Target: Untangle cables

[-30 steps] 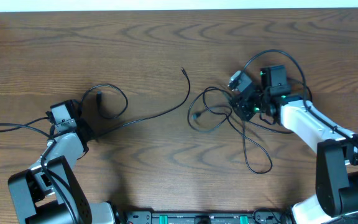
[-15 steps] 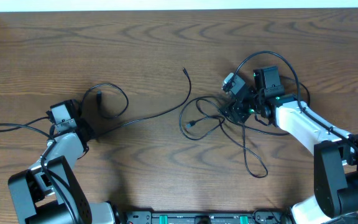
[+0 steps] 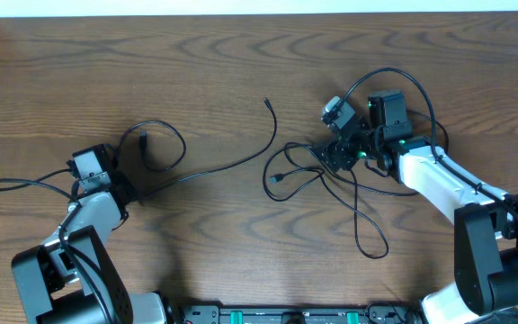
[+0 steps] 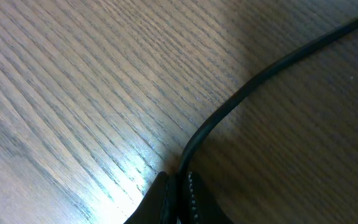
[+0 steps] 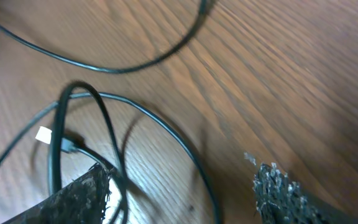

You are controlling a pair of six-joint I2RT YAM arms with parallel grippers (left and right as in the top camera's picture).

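My right gripper is to close on the crossing (image 3: pixel 320 171) (image 5: pixel 120 182) beside the plug in the tangle of thin black cables, where the big loop meets the cable of the plug.
A long black cable (image 3: pixel 232 163) runs across the table from my left gripper (image 3: pixel 126 192) to a small plug end (image 3: pixel 266 102). In the left wrist view the same cable (image 4: pixel 260 78) comes down between the jaws of the left gripper (image 4: pixel 178 186), which is shut on it. A tangle of thin black cables (image 3: pixel 308 171) lies at the right, with a plug (image 3: pixel 277 177) and a loop (image 3: pixel 371 236). My right gripper (image 3: pixel 329 155) hovers over the tangle and is open. In its wrist view a thin cable (image 5: pixel 194 163) crosses the gap of the right gripper (image 5: pixel 182 193), ungripped.
A small cable loop with a plug (image 3: pixel 156 144) lies just above the left arm. Another black cord (image 3: pixel 16 183) trails to the left edge. Thick black arm wires (image 3: pixel 394 81) arch over the right wrist. A pale strip (image 3: pixel 241 7) borders the table's far edge.
My right gripper has opened and shifted slightly left and up, letting go of the tangle. The tangled cables slid a little leftward. The left arm has not moved.
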